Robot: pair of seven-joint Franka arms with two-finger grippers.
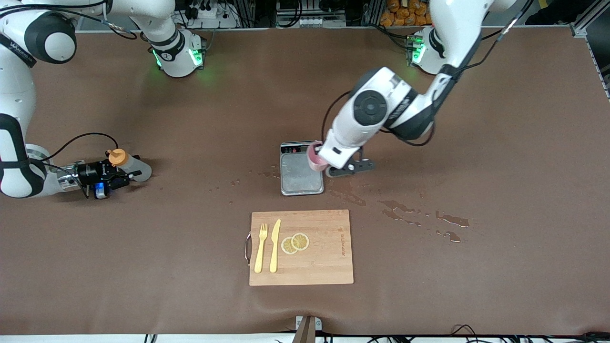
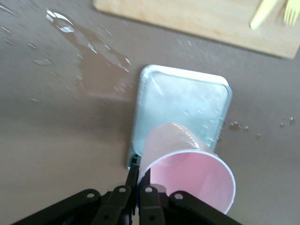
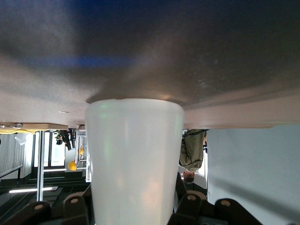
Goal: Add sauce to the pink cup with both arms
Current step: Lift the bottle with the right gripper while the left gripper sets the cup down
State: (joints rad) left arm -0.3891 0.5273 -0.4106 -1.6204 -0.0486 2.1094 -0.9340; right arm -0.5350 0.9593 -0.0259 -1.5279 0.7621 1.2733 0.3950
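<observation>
The robot's left gripper needs to set the pink cup down near the middle of the grey scale's plate (image 1: 296,175) (image 2: 191,118).
The pink cup (image 1: 314,159) hangs tilted over the grey scale (image 1: 300,176), at its edge toward the left arm's end of the table. My left gripper (image 1: 326,166) is shut on the cup's wall at the rim. In the left wrist view the cup (image 2: 187,159) opens toward the camera, with my left gripper (image 2: 138,174) pinching its rim. The sauce bottle (image 1: 133,166) with its orange cap (image 1: 117,156) is held upright, low at the right arm's end of the table. My right gripper (image 1: 112,174) is shut on it. The bottle's whitish body (image 3: 133,154) fills the right wrist view.
A wooden cutting board (image 1: 329,257) lies nearer to the front camera than the scale. It carries a yellow fork (image 1: 260,247), a yellow knife (image 1: 275,245) and lemon slices (image 1: 295,243). Wet spills (image 1: 419,216) mark the cloth toward the left arm's end of the table.
</observation>
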